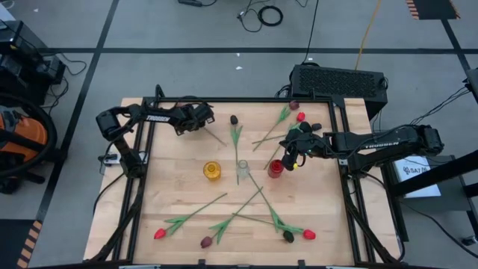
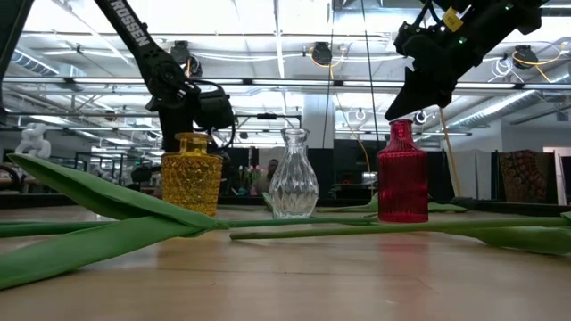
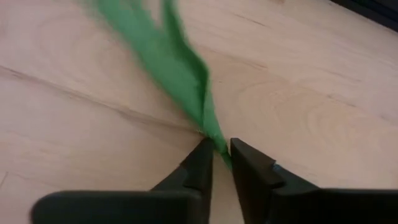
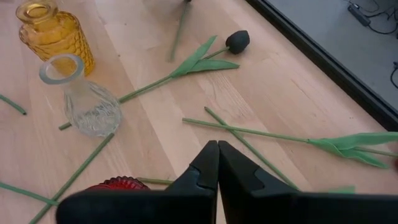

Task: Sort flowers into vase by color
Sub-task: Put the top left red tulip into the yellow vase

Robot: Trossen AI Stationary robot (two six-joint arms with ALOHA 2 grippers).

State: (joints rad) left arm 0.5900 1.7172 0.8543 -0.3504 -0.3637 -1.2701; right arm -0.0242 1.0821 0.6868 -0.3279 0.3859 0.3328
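I need to open my left gripper, which pinches the flower beside its leaf with the leaf ahead of the fingers, then turn and take the stem nearer its loose end (image 1: 214, 136).
Three vases stand mid-table: yellow (image 1: 212, 170), clear (image 1: 243, 170) and red (image 1: 275, 168). Several flowers lie flat on the wood, among them a black-headed one (image 1: 234, 119) and red ones (image 1: 159, 234) (image 1: 309, 235). At the far left, my left gripper (image 1: 200, 123) is shut on the green stem of one flower (image 1: 216, 137); that flower's head does not show. My right gripper (image 1: 293, 158) is shut and empty. It hangs just above and beside the red vase (image 2: 402, 174). My left gripper pinches the flower's thin green stem (image 3: 216, 142) between its two fingertips, right where a leaf narrows into the stem. The fingers slant down at the table and lie across the stem. The leaf (image 3: 174, 62) runs away from the fingers, blurred; I cannot tell whether it is lifted.
More flowers cross each other near the front edge (image 1: 246, 217) and at the far right (image 1: 280, 119). A black box (image 1: 340, 81) sits beyond the table's far edge. A red-headed flower lies at the near left (image 1: 164, 194).
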